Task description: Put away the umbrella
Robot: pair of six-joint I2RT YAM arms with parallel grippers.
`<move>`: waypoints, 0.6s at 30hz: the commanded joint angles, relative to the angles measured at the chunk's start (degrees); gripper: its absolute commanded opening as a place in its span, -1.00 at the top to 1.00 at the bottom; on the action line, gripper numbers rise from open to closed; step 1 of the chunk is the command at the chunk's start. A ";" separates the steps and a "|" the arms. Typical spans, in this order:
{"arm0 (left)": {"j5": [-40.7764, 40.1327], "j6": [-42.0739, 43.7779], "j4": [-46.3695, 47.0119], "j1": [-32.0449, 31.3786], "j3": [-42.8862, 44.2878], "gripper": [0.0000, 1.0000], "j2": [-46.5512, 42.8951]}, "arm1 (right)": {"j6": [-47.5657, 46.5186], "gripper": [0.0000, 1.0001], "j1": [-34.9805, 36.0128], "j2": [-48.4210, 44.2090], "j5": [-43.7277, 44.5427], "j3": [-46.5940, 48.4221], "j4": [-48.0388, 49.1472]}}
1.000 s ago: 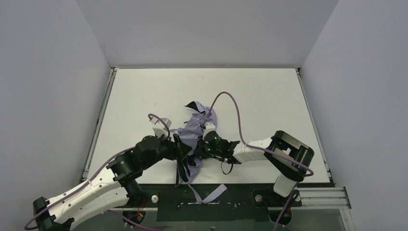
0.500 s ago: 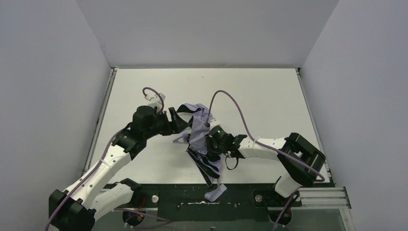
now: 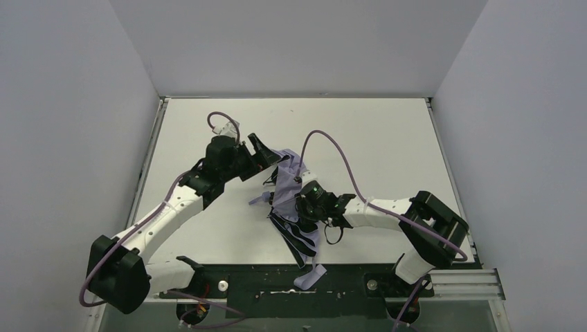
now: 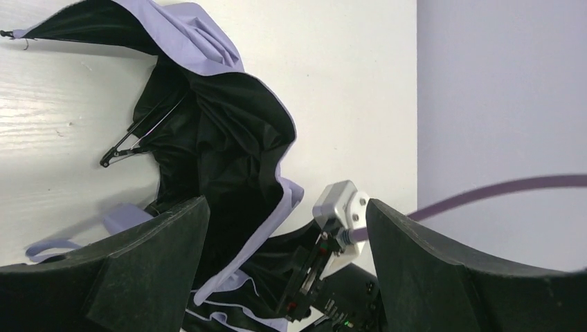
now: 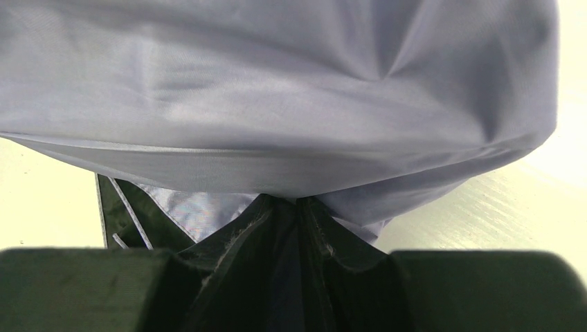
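Observation:
I will next close my left gripper on the umbrella's raised lavender edge point(image 3: 287, 160) point(image 4: 291, 133), at its far end where the black lining shows underneath.
The umbrella point(image 3: 286, 185) lies crumpled at the table's middle, pale lavender outside and black inside, with thin ribs point(image 4: 128, 142) showing. One lavender strip point(image 3: 309, 277) of it hangs over the front rail. My right gripper point(image 3: 304, 207) is shut on a fold of the fabric. In the right wrist view its jaws point(image 5: 297, 207) pinch together under the lavender cloth point(image 5: 277, 90). My left gripper point(image 3: 263, 153) stands open at the umbrella's far left edge. In the left wrist view its wide jaws point(image 4: 285, 207) frame the black lining point(image 4: 214, 145) and grip nothing.
The white table point(image 3: 387, 138) is walled at the back and on both sides. A black rail point(image 3: 263, 285) runs along the front edge. The right arm's purple cable point(image 3: 332, 142) arcs over the umbrella. The right wrist camera point(image 4: 340, 206) sits between my left fingers.
My left arm swung from the umbrella's near side to its far left edge, its jaws opening wider. The umbrella's lower part shifted to the right early on. The right gripper keeps its hold.

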 commanded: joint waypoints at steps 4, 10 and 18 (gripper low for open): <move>1.34 -0.36 4.84 -0.61 5.58 -0.64 7.99 | 0.14 0.58 -0.39 1.74 0.32 -2.24 -4.46; 3.36 3.33 2.93 -0.67 11.18 -0.54 16.49 | 0.56 0.62 -0.27 1.35 0.40 -2.87 -4.47; 5.97 13.70 -10.33 -1.87 23.90 -0.22 25.49 | 1.49 0.64 -0.21 0.22 1.03 -4.15 -4.28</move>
